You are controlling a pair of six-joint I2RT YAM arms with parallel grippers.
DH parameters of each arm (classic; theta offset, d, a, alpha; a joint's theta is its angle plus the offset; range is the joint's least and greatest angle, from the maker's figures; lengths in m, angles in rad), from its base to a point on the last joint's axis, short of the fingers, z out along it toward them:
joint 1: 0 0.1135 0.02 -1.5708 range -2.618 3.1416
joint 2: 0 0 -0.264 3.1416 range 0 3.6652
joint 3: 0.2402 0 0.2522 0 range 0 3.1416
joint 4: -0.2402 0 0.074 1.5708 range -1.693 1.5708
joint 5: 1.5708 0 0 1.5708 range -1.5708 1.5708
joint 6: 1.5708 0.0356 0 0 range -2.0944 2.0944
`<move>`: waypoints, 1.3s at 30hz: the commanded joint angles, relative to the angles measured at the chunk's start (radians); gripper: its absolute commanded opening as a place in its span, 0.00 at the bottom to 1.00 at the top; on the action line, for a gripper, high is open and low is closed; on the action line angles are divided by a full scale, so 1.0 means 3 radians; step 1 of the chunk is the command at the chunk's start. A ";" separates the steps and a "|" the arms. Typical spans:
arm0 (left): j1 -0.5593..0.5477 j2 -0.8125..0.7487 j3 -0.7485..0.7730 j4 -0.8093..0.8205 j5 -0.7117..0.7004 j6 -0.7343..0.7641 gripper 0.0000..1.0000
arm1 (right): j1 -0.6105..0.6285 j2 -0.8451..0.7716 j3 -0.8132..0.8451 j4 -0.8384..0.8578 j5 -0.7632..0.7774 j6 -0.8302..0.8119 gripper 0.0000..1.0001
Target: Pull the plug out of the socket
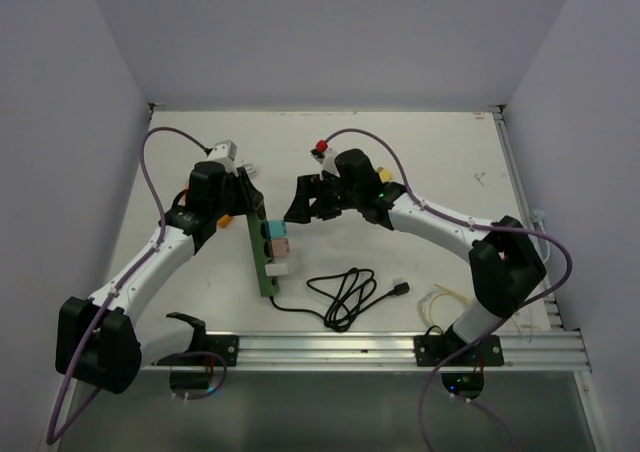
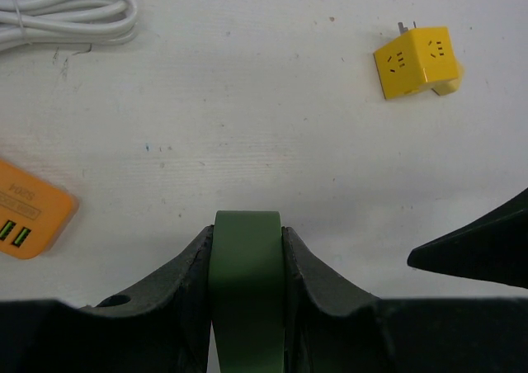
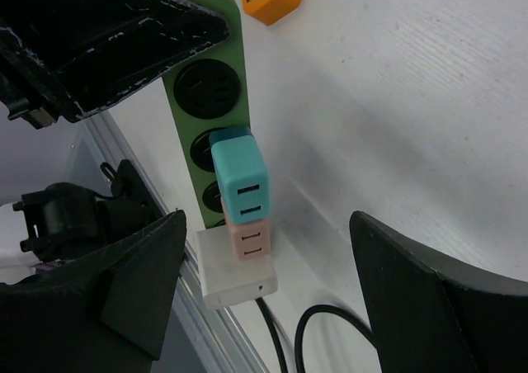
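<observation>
I will open my left gripper, as it holds only the green power strip's far end, and grip the power strip nearer the teal plug (image 1: 258, 221) before my right gripper pulls.
A green power strip (image 1: 262, 250) lies on the white table, left of centre. A teal plug (image 1: 274, 230), a pink plug (image 1: 281, 246) and a white plug (image 1: 281, 267) sit in its sockets. My left gripper (image 1: 246, 198) is shut on the strip's far end; the left wrist view shows the green strip (image 2: 247, 266) clamped between the fingers (image 2: 186, 282). My right gripper (image 1: 303, 204) is open and empty, just right of the strip. In the right wrist view the teal plug (image 3: 241, 179), pink plug (image 3: 254, 239) and white plug (image 3: 235, 278) stand between its spread fingers (image 3: 140, 282).
A coiled black cable (image 1: 350, 294) lies near the strip's near end. An orange USB charger (image 2: 29, 220), a yellow cube adapter (image 2: 417, 59) and a white cable (image 2: 66, 14) lie beyond the strip. A metal rail (image 1: 400, 350) runs along the near edge.
</observation>
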 commanded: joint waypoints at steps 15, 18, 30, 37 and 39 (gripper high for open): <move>-0.0007 -0.0148 0.0140 0.0259 0.0154 -0.0114 0.00 | 0.0415 0.0582 0.0497 0.0228 0.0074 -0.0060 0.59; -0.0007 -0.0158 0.0135 0.0264 0.0164 -0.0119 0.00 | 0.0420 0.0602 0.0497 0.0223 0.0074 -0.0070 0.46; -0.0007 -0.0204 0.0099 0.0234 0.0185 -0.0140 0.33 | 0.0420 0.0459 0.0456 0.0177 0.0135 -0.0147 0.00; -0.0007 -0.0291 -0.0008 0.0116 0.0261 -0.0171 0.78 | 0.0420 0.0382 0.0548 0.0085 0.0192 -0.0177 0.00; -0.0012 -0.0296 -0.0059 0.0060 0.0282 -0.0191 0.80 | 0.0420 0.0377 0.0573 0.0070 0.0202 -0.0193 0.00</move>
